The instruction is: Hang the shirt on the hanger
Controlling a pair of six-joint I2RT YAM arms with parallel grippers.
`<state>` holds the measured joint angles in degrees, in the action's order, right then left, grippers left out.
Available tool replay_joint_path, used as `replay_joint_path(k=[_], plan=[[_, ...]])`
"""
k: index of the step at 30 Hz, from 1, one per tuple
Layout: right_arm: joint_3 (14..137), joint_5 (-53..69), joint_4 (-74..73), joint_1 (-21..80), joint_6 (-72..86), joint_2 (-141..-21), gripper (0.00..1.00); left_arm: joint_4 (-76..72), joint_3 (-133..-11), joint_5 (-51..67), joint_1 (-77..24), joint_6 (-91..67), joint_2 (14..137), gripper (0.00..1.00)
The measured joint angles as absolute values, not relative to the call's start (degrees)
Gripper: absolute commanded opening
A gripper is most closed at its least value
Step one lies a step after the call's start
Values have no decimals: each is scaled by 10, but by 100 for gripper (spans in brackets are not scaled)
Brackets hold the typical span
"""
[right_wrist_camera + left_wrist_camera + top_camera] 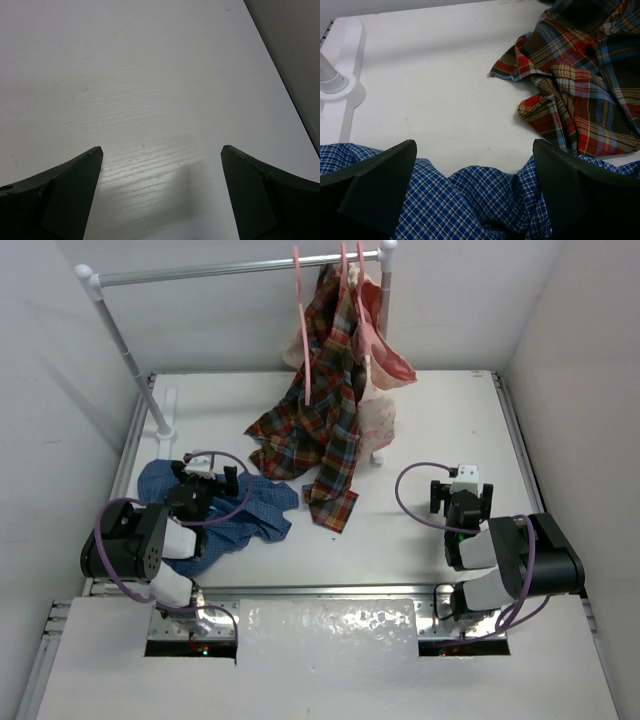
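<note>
The left gripper next goes to the fold in the middle (209, 513) of the blue gingham shirt, nearer than the shirt's far edge, and closes.
The blue gingham shirt (262, 508) lies crumpled on the white table (430, 420) at the near left. My left gripper (207, 478) hovers over its far edge with the jaws wide open. In the left wrist view the shirt (470, 200) fills the space between and below the fingers, and the gripper (474, 150) holds nothing. A thin pink hanger (304, 335) hangs edge-on from the rail, left of the hung garments. My right gripper (462, 490) is open and empty above bare table at the right (161, 150).
A red-green-yellow plaid shirt (322, 430) hangs from the rail (200, 272), its tails lying on the table beside the blue shirt (580, 85). A peach floral garment (385, 365) hangs to its right. The rack's white foot (340, 85) is at the far left.
</note>
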<state>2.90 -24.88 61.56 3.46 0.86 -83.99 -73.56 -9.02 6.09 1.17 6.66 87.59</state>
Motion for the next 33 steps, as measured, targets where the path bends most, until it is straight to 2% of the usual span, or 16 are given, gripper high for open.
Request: replay_joint_path(k=[6, 9, 11, 13, 17, 21, 28, 33], plan=[[29, -248, 617, 35, 8, -839, 99, -736, -90, 65, 12, 68, 876, 100], [32, -230, 570, 35, 1, -797, 99, -711, -92, 101, 12, 79, 855, 99], [52, -218, 494, 35, 3, -740, 98, -614, -124, 133, 14, 88, 805, 99], [90, -203, 425, 35, 13, -681, 90, -491, -199, 167, 15, 96, 737, 97], [194, -161, 277, 35, 46, -598, 77, -318, -348, 187, 14, 135, 636, 84], [294, -121, 139, 35, 65, -541, 74, -107, -439, 161, 15, 209, 578, 81], [426, -41, -52, 55, 57, -462, 74, 218, -421, 81, 26, 344, 505, 86], [571, -33, -154, 190, 29, -519, 73, 349, -420, 90, 50, 361, 553, 88]])
